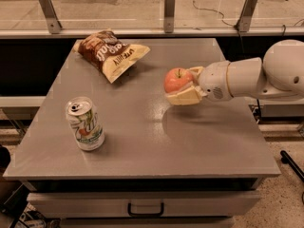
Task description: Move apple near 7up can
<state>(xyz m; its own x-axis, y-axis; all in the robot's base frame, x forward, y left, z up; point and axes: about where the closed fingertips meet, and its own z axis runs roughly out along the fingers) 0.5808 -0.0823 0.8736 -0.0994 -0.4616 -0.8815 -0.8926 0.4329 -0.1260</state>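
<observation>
The robot's gripper needs to set the apple down on the grey table (137,127) beside the 7up can, toward the robot's arm.
The reddish-orange apple (177,79) is held in my gripper (182,86), lifted a little above the grey table (156,141), right of its middle. The gripper's cream fingers (183,98) are shut around the apple, and the white arm reaches in from the right. The white and green 7up can (86,124) stands upright near the table's front left, well apart from the apple and to its left.
A brown and cream chip bag (109,53) lies at the back left of the table. A rail with metal posts (165,13) runs behind the table. A drawer with a handle (145,208) sits below the front edge.
</observation>
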